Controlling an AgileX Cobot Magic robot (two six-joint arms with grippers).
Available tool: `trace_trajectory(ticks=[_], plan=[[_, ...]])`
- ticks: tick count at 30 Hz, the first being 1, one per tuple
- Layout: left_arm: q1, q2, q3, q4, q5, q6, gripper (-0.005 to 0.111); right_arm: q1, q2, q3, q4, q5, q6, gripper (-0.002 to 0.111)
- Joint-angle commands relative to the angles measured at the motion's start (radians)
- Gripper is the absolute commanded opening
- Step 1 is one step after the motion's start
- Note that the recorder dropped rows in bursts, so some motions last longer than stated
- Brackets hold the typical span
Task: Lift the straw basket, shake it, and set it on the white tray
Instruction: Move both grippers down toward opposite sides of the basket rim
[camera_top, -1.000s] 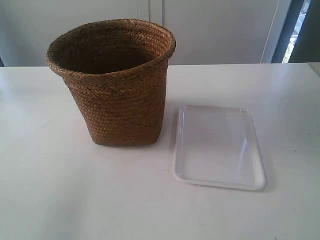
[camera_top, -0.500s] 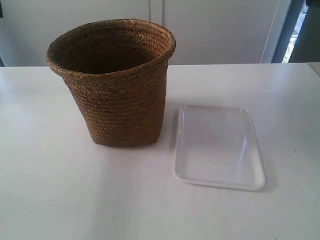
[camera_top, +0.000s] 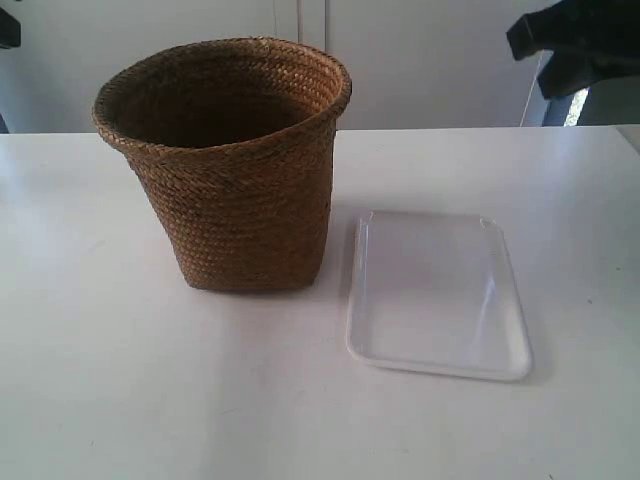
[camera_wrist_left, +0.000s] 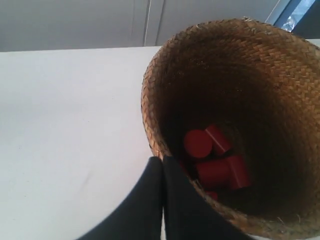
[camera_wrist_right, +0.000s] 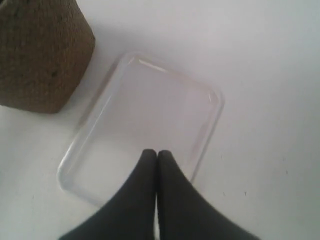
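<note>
My left gripper is to close next on the rim (camera_top: 103, 96) (camera_wrist_left: 147, 102) of the straw basket, on the side farthest from the white tray.
The straw basket (camera_top: 232, 165) stands upright on the white table, left of the white tray (camera_top: 437, 294), which lies flat and apart from it. The left wrist view looks down into the basket (camera_wrist_left: 240, 60), where several red cylinders (camera_wrist_left: 214, 159) lie on its dark floor. My left gripper (camera_wrist_left: 163, 159) is shut with nothing in it, its tips above the basket's rim. My right gripper (camera_wrist_right: 157, 153) is shut and empty, hanging over the tray (camera_wrist_right: 145, 120), with the basket's base (camera_wrist_right: 42, 55) off to one side. The arm at the exterior view's right (camera_top: 580, 40) shows as a dark shape at the top.
The white table (camera_top: 120, 380) runs to a pale wall behind. A dark bit of the arm at the exterior view's left (camera_top: 8, 25) shows at the top corner.
Both arms have come into the exterior view at the top corners, the right-hand one more. The basket and tray have not moved.
</note>
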Motion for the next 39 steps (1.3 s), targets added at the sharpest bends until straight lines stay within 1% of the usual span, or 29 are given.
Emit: trace_trajectory(ticks=[1,3,7,11,14,18,21,22,23,25,26,27,28,29,30,31,32,33,34,35,37,39], plan=[[0.020,0.131,-0.158,-0.030,0.170,0.004,0.000,-0.003,0.085,-0.108,-0.004,-0.026,0.021,0.000],[0.020,0.203,-0.237,-0.039,0.250,0.004,0.000,-0.003,0.130,-0.156,0.023,0.005,0.035,0.000],[0.020,0.303,-0.318,-0.074,0.327,0.004,0.000,-0.003,0.219,-0.231,0.140,0.048,0.049,0.000],[0.020,0.350,-0.376,-0.071,0.332,0.004,0.000,-0.003,0.286,-0.293,0.210,0.050,0.098,0.000],[0.020,0.367,-0.407,-0.063,0.303,0.004,0.000,-0.003,0.325,-0.335,0.273,0.040,0.098,0.001],[0.020,0.410,-0.442,-0.060,0.290,0.004,0.000,-0.003,0.380,-0.393,0.338,0.013,0.096,0.010],[0.020,0.443,-0.452,-0.083,0.293,0.004,0.001,-0.003,0.424,-0.421,0.351,-0.011,0.096,0.022],[0.020,0.454,-0.456,-0.081,0.293,0.008,0.003,-0.003,0.434,-0.423,0.368,-0.052,0.096,0.027],[0.020,0.463,-0.458,-0.081,0.290,0.011,0.006,-0.003,0.438,-0.423,0.377,-0.091,0.098,0.029],[0.020,0.478,-0.458,-0.081,0.282,0.013,0.016,-0.003,0.441,-0.423,0.401,-0.193,0.133,0.030],[0.020,0.481,-0.458,-0.081,0.279,0.015,0.021,-0.003,0.441,-0.423,0.419,-0.209,0.143,0.030],[0.020,0.489,-0.458,-0.081,0.277,0.015,0.028,-0.003,0.441,-0.423,0.446,-0.209,0.138,0.030],[0.020,0.495,-0.458,-0.081,0.272,0.015,0.033,-0.003,0.443,-0.423,0.465,-0.195,0.138,0.030],[0.020,0.502,-0.458,-0.083,0.258,0.015,0.043,-0.003,0.453,-0.423,0.483,-0.179,0.114,0.032],[0.020,0.507,-0.458,-0.083,0.252,0.015,0.047,-0.003,0.464,-0.423,0.483,-0.172,0.114,0.036],[0.020,0.513,-0.458,-0.083,0.248,0.015,0.052,-0.003,0.488,-0.423,0.494,-0.169,0.114,0.047],[0.020,0.519,-0.458,-0.083,0.246,0.015,0.052,-0.001,0.500,-0.423,0.499,-0.169,0.114,0.054],[0.020,0.528,-0.458,-0.086,0.239,0.015,0.052,0.007,0.518,-0.423,0.501,-0.173,0.114,0.067],[0.020,0.530,-0.458,-0.088,0.237,0.015,0.052,0.011,0.525,-0.423,0.501,-0.178,0.114,0.071],[0.020,0.539,-0.458,-0.092,0.234,0.015,0.052,0.029,0.532,-0.423,0.501,-0.214,0.112,0.074],[0.020,0.547,-0.458,-0.093,0.236,0.015,0.052,0.057,0.544,-0.432,0.501,-0.264,0.112,0.074],[0.020,0.551,-0.458,-0.093,0.234,0.015,0.052,0.078,0.574,-0.463,0.499,-0.272,0.112,0.074]])
